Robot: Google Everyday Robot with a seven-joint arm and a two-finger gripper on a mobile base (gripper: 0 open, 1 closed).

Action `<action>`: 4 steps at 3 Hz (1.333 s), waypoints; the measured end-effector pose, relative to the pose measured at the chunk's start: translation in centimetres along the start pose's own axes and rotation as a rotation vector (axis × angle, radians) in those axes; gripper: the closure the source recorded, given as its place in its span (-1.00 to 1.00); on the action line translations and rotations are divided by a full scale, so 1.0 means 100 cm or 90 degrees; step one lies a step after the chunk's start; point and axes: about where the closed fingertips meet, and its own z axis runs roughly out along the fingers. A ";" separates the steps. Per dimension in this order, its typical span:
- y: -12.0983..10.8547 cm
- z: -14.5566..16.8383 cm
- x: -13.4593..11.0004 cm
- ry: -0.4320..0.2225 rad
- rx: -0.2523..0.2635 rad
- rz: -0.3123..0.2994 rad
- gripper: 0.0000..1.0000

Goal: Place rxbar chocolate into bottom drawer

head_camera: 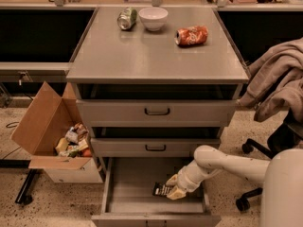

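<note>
Next, my gripper should lower the rxbar chocolate and let go on the bottom drawer's grey bottom, nearer its front panel [160,198]. The bar is now still held well above that drawer's bottom, so it's too early to let go.
The bottom drawer [128,188] of the grey cabinet is pulled open and shows a flat grey floor. The rxbar chocolate [161,189], a small black bar with pale print, is held over the drawer, well above the drawer's floor. My gripper [171,187] reaches in from the right on a white arm and is shut on the bar's right end.
Two shallower drawers with black handles [156,111] sit above, closed. The cabinet top holds a green can [127,18], a white bowl [153,18] and a crushed orange can [191,35]. A cardboard box [49,131] of wrappers stands left; a chair with draped cloth [279,82] stands right.
</note>
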 end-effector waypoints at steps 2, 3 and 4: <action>-0.032 0.053 0.028 -0.009 0.010 0.034 1.00; -0.044 0.074 0.044 -0.020 0.010 0.055 1.00; -0.053 0.094 0.057 -0.030 0.003 0.074 1.00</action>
